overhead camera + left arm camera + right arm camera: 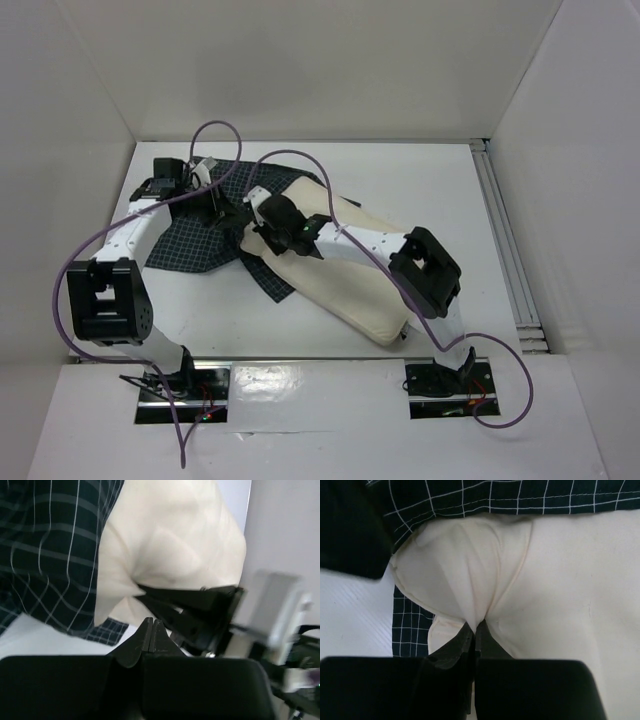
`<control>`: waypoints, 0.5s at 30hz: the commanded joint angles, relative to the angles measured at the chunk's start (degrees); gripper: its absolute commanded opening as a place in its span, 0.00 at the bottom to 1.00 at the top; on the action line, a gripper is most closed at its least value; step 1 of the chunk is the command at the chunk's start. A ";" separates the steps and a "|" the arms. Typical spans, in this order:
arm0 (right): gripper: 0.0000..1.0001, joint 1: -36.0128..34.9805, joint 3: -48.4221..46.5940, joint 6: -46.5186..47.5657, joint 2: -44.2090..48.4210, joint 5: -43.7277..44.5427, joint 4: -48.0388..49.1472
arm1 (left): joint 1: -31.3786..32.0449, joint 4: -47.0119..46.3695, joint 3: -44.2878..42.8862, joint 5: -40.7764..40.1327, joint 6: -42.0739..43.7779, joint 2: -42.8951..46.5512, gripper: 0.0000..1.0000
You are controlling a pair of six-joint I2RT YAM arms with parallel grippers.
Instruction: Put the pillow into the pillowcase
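Observation:
The pillow's corner pokes out beyond the pillowcase's top layer, so next my left gripper opens, grips that layer's edge (81, 625) and pulls it over the pillow's corner.
The cream pillow (360, 290) lies slantwise at the table's middle right, its far-left end lying on the dark checked pillowcase (190, 245). My right gripper (255, 232) is shut on a pinched fold of the pillow (530, 580) at that end; its tips (476, 625) bite the cloth next to the pillowcase edge (485, 497). My left gripper (222, 212) hovers close by over the pillowcase. In the left wrist view it (151, 622) is shut with nothing seen between the jaws, beside the pillow (170, 540) and the pillowcase (45, 555).
White walls close in the table on the left, back and right. An aluminium rail (510, 260) runs along the right side. Purple cables (75, 270) loop over both arms. The two arm bases (440, 380) sit at the near edge.

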State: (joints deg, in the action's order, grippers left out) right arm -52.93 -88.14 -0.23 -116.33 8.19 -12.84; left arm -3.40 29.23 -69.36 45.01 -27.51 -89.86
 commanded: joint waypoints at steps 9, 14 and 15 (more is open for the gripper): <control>0.00 1.69 -5.47 -0.74 0.32 2.19 -0.69 | 0.06 -4.98 10.82 -14.39 -3.87 16.18 0.33; 0.00 2.21 -4.32 -0.74 0.93 2.19 -0.17 | 0.06 -4.98 12.93 -15.57 -4.92 15.17 0.54; 0.00 2.21 -4.32 -0.74 0.93 2.19 -0.17 | 0.58 -5.67 13.63 -15.05 -5.71 14.37 0.53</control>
State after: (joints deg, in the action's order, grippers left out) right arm -51.68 -91.50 -0.58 -116.31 9.17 -14.61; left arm -3.31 25.98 -57.60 32.14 -31.55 -72.90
